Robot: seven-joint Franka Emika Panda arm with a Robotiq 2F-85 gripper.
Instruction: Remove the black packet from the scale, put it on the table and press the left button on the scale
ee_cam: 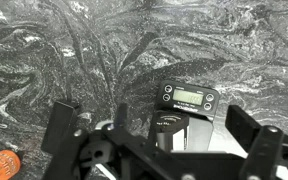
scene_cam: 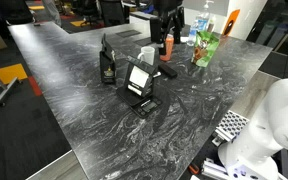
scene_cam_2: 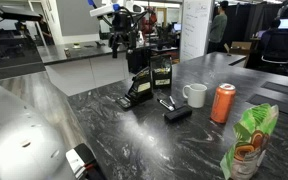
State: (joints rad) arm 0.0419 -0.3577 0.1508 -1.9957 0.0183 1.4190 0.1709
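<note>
Next, my gripper needs to go down to the black packet's top edge point(scene_cam: 143, 65) point(ee_cam: 171, 121) above the scale and close there.
The black packet point(scene_cam: 139, 76) stands upright on the scale point(scene_cam: 144, 103) near the middle of the table point(scene_cam: 104, 140). Both exterior views show them; in the other one the packet point(scene_cam_2: 142, 88) is on the scale point(scene_cam_2: 132, 101). In the wrist view I look down on the packet's top point(ee_cam: 174, 130), with the scale's display strip point(ee_cam: 188, 97) and its round buttons just beyond. My gripper point(ee_cam: 154, 128) is open and empty, one finger on each side of the packet and above it. It hangs over the scale in both exterior views point(scene_cam: 164, 22) point(scene_cam_2: 130, 42).
A taller black bag with a gold label point(scene_cam_2: 161, 72) stands just behind the scale. A white mug point(scene_cam_2: 194, 95), an orange can point(scene_cam_2: 222, 103), a green packet point(scene_cam_2: 249, 140) and a small black object point(scene_cam_2: 174, 112) are nearby. The table's edge runs along the robot's base point(scene_cam: 269, 125).
</note>
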